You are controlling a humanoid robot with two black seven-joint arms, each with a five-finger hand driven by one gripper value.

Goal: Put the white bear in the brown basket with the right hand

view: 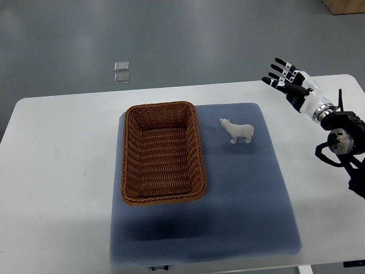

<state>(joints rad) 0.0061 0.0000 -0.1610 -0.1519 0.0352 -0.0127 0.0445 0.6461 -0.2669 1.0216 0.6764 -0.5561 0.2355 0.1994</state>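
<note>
Next, my right gripper should go to the white bear's back end (248, 131), opposite its head, and close there.
A small white bear (239, 131) stands upright on the blue mat, just right of the brown wicker basket (132, 165), which holds nothing. My right hand (287, 80) hovers above the table's far right, up and to the right of the bear and well apart from it. Its fingers are spread and hold nothing. My left arm does not show.
The blue mat (239, 211) covers the middle of the white table (57, 171). The right arm's black wrist joint (342, 142) hangs over the table's right edge. Two small clear squares (121, 72) lie on the grey floor beyond the table.
</note>
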